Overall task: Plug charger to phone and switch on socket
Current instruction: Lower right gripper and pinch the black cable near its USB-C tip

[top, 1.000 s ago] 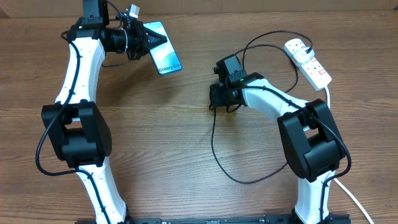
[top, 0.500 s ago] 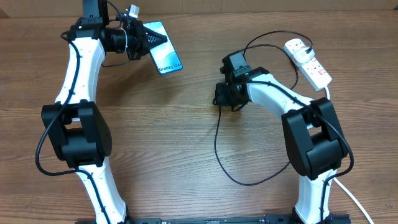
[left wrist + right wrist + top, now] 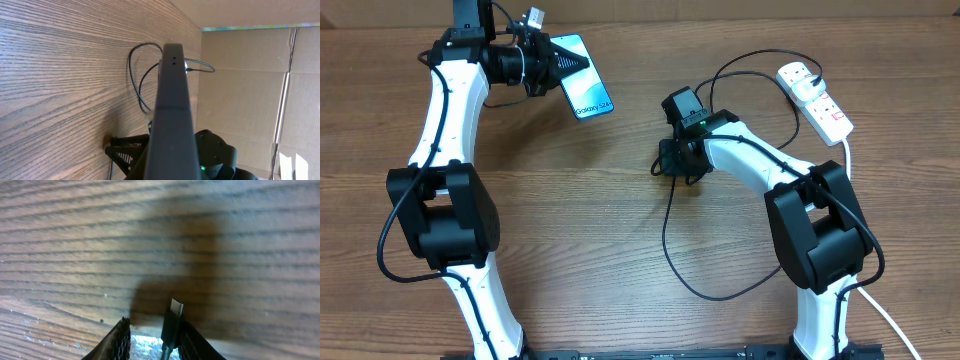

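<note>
The connector tip sits at a slant between my right gripper's fingers, so I need to open them and grip the connector's black body [image 3: 170,332] in line with them before I lift it to the phone.
My left gripper [image 3: 546,63] is shut on the phone [image 3: 586,90] and holds it at the far left of the table, its light-blue "Galaxy" screen facing up. The left wrist view shows the phone's dark edge [image 3: 172,100] end-on. My right gripper [image 3: 670,163] is near the table's middle, part open around the connector tip [image 3: 173,317] of the charger, which points at the wood just above the surface. The black cable [image 3: 665,235] loops toward me and back up to the black plug [image 3: 809,70] in the white socket [image 3: 820,102] at the far right.
The socket's thick white cord [image 3: 880,310] runs down the right edge of the table. Cardboard walls [image 3: 240,75] stand behind the table. The cable loop lies between the two arm bases.
My right gripper swung right, then back left and slightly toward me, carrying the connector; the cable shifted with it. The left arm and the phone have not moved.
</note>
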Available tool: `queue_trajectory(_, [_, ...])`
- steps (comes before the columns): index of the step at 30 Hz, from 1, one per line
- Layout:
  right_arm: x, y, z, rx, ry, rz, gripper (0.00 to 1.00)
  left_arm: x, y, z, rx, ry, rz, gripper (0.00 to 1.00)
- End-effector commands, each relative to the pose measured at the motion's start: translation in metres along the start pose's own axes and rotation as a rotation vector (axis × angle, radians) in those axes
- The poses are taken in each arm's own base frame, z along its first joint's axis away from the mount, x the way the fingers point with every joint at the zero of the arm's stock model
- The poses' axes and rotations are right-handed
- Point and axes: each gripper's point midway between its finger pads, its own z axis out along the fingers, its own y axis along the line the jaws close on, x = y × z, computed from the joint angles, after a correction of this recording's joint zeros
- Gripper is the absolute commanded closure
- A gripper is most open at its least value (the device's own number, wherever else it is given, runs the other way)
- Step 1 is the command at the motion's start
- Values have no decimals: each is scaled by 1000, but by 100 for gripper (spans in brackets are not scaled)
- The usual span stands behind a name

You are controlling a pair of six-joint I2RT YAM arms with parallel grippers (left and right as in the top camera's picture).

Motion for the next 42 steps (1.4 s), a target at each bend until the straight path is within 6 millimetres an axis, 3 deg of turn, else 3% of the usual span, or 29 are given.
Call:
queue_trajectory(1, [13, -12, 7, 47, 44, 62, 70, 2, -9, -1, 43, 17, 2, 96])
queue_trajectory(6, [15, -13, 6, 51, 50, 86, 70, 2, -9, 0, 43, 17, 2, 96])
queue_trajectory(9, [12, -13, 6, 48, 40, 108, 54, 2, -9, 0, 43, 17, 2, 96])
queue_trajectory(17, [-3, -31, -6, 174, -21, 134, 43, 2, -9, 0, 43, 17, -9, 96])
queue_trajectory(24, [15, -29, -6, 157, 58, 138, 47, 2, -9, 0, 43, 17, -8, 96])
queue_trajectory(30, [9, -14, -4, 74, 47, 132, 59, 2, -9, 0, 43, 18, -9, 96])
queue_trajectory(33, [14, -17, -4, 95, 63, 151, 65, 2, -9, 0, 43, 18, -9, 96])
queue_trajectory(42, [18, -22, 6, 104, 47, 193, 70, 2, -9, 0, 43, 17, -8, 96])
